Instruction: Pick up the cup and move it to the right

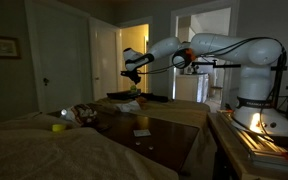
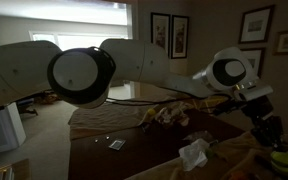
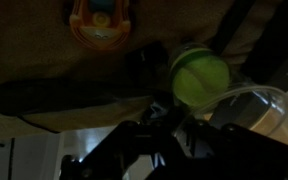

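My gripper is going to let go of the cup, which it now still holds above the surface. It will set it beside the orange toy (image 1: pixel 134 93) (image 3: pixel 184 30), just past the crumpled white tissue.
The cup is clear, and its pale rim shows in the wrist view (image 3: pixel 199 78) right of centre, next to something round and green, held by my gripper (image 3: pixel 174 135), whose fingers are only dark shapes at the bottom edge. In an exterior view the cup (image 2: pixel 281 160) is at the lower right, held up by my gripper (image 2: pixel 266 130). In the other exterior view a small green spot shows directly below my gripper (image 1: pixel 133 72). The room is too dim to show the fingers clearly; they are nearly closed and hold the cup.
A dark wooden table (image 1: pixel 169 125) carries a pile of toys (image 2: pixel 169 115), a crumpled white tissue (image 2: pixel 194 153) and a small card (image 2: pixel 116 145). An orange toy (image 3: pixel 99 22) lies beyond the cup. A yellow object (image 1: pixel 59 127) sits on the bed.
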Motion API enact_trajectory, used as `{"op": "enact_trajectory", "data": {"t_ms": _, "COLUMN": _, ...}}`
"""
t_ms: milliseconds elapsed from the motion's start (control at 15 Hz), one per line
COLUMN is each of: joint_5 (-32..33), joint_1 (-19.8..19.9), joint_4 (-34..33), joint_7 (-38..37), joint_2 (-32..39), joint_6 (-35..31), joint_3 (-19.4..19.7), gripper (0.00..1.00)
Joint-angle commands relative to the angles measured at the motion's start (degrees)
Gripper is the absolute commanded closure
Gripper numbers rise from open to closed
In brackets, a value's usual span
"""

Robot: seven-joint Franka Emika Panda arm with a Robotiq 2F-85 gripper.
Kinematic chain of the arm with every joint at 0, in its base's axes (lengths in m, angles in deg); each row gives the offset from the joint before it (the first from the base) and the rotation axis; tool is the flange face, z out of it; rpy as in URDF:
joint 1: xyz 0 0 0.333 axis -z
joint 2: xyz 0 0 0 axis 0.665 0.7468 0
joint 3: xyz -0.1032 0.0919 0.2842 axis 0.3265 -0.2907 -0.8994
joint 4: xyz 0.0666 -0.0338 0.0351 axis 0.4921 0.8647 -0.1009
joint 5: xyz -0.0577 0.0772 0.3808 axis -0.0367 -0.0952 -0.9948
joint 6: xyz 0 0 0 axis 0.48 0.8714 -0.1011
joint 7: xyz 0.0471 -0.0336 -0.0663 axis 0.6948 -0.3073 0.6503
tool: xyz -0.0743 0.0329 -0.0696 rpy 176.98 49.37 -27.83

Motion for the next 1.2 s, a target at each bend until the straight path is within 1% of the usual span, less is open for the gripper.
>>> {"op": "enact_trajectory", "data": {"t_ms": 0, "joint_5": -2.04, "joint_1": 0.52, "joint_4": 0.58, "joint_7": -3.57, "joint_2": 0.05, "joint_6": 1.24, "joint_3": -1.51, "gripper": 0.98}}
{"op": "enact_trajectory", "data": {"t_ms": 267, "joint_5": -3.98, "joint_1": 1.98, "joint_4": 0.51, "joint_7": -2.57, "joint_2": 0.32, "joint_6": 1.62, "joint_3": -4.71, "gripper": 0.98}}
{"op": "enact_trajectory", "data": {"t_ms": 600, "joint_5": -4.03, "joint_1": 2.76, "joint_4": 0.52, "joint_7": -1.16, "joint_2": -0.02, "joint_6": 2.12, "joint_3": -6.84, "gripper": 0.98}}
{"op": "enact_trajectory", "data": {"t_ms": 667, "joint_5": -2.75, "joint_1": 2.41, "joint_4": 0.48, "joint_7": -1.96, "joint_2": 0.76, "joint_6": 1.34, "joint_3": -5.9, "gripper": 0.93}}
{"op": "enact_trajectory", "data": {"t_ms": 800, "joint_5": -2.75, "joint_1": 2.46, "joint_4": 0.48, "joint_7": -1.92, "joint_2": 0.74, "joint_6": 1.34, "joint_3": -6.21, "gripper": 0.93}}
{"op": "enact_trajectory", "data": {"t_ms": 867, "joint_5": -2.75, "joint_1": 2.46, "joint_4": 0.48, "joint_7": -1.92, "joint_2": 0.74, "joint_6": 1.34, "joint_3": -6.3, "gripper": 0.98}}
{"op": "enact_trajectory", "data": {"t_ms": 1133, "joint_5": -2.17, "joint_1": 2.67, "joint_4": -0.35, "joint_7": -3.64, "joint_2": 2.52, "joint_6": -0.38, "joint_3": -5.26, "gripper": 0.98}}
